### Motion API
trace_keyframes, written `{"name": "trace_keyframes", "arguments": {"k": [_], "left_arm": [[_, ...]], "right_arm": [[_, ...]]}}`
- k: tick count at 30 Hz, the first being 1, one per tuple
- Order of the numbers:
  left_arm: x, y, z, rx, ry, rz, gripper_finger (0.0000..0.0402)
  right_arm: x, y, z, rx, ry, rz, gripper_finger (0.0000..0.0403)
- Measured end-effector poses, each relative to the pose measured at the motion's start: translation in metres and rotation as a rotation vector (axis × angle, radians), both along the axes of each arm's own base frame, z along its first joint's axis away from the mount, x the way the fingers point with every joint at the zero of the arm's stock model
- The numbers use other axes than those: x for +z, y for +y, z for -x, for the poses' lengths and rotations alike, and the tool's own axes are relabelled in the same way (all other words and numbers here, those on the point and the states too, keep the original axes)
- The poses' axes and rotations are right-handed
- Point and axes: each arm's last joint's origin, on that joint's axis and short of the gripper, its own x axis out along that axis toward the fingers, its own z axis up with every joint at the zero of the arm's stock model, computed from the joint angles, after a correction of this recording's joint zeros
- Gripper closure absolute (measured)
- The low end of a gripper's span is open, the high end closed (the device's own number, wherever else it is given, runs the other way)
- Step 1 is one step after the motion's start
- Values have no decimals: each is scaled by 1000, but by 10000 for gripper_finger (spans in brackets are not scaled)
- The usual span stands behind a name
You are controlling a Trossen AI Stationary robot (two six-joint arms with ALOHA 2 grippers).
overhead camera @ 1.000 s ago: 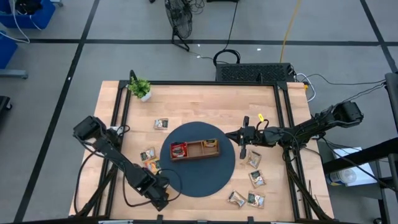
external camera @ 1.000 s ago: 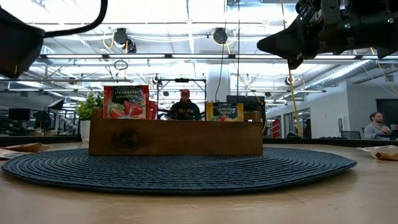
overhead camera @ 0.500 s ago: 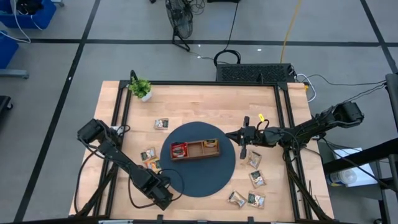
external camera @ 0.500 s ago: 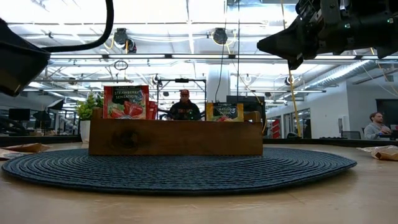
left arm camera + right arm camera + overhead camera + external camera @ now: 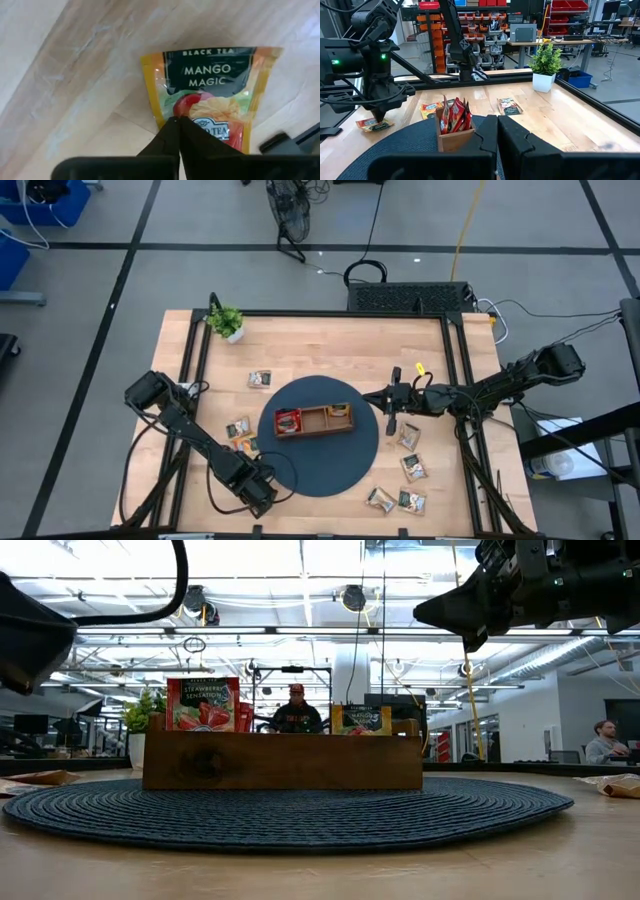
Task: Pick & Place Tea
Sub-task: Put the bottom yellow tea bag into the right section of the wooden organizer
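My shut left fingers are over the flat Mango Magic sachet; next I open them, then pinch a fold [image 5: 214,106] near its middle before lifting.
An orange tea sachet [image 5: 215,85] printed "Mango Magic" lies flat on the wood just left of the round dark mat [image 5: 318,460]. My left gripper [image 5: 178,120] points down on it, fingers shut; from the side it shows in the right wrist view [image 5: 377,119]. The brown wooden tray [image 5: 313,421] sits on the mat, with red sachets [image 5: 288,420] standing in its left compartment and an orange one [image 5: 338,412] in its right. My right gripper [image 5: 497,122] is shut and hovers level over the mat's right edge, holding nothing. My left gripper comes from above, pointing steeply down. Its two fingertips [image 5: 165,137] meet on the sachet's printed face [image 5: 196,107], below the middle. The sachet still lies flat on the table. Whether a fold of it is caught between the tips, the fingers hide.
Another sachet [image 5: 237,427] lies just beyond the held one, and one more [image 5: 259,379] farther back. Several sachets [image 5: 410,468] are scattered right of the mat. A small potted plant [image 5: 225,322] stands at the far left corner. Black frame rails [image 5: 190,370] border the table.
My left arm has sunk a little toward the table, over the orange sachet. My right arm has kept still.
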Motion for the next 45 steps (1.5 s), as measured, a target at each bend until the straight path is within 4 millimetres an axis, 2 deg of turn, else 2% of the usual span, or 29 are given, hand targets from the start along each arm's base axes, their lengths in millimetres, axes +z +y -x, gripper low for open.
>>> {"name": "trace_keyframes", "arguments": {"k": [5, 9, 13, 15, 18, 21, 23, 30, 34, 39, 45], "left_arm": [[6, 7, 7, -15, 63, -76, 399], [28, 34, 30, 28, 83, -401, 400], [60, 35, 35, 53, 84, -413, 400], [59, 36, 37, 52, 109, -413, 397], [63, 30, 28, 64, 10, -351, 381], [59, 30, 29, 49, 19, -346, 362], [59, 30, 23, 88, 0, -288, 342], [53, 29, -1, 90, -145, -194, 222], [41, 33, -4, 117, -73, -220, 170], [24, 38, -2, 148, 92, -252, 153], [18, 40, -3, 156, 117, -256, 166]], "right_arm": [[0, 0, 0, 0, 0, 0, 403], [0, 0, 0, 1, 0, 0, 403], [0, 0, 0, 1, 0, 0, 403], [0, 0, 0, 1, -2, 0, 403], [0, 0, 0, 1, -1, 0, 403], [0, 0, 0, 1, -1, 0, 403], [0, 0, 0, 1, 0, 0, 403], [0, 0, 0, 0, 0, 0, 403], [0, 0, 0, 0, 0, 0, 403], [0, 0, 0, 0, 1, 0, 403], [0, 0, 0, 0, 0, 0, 403]]}}
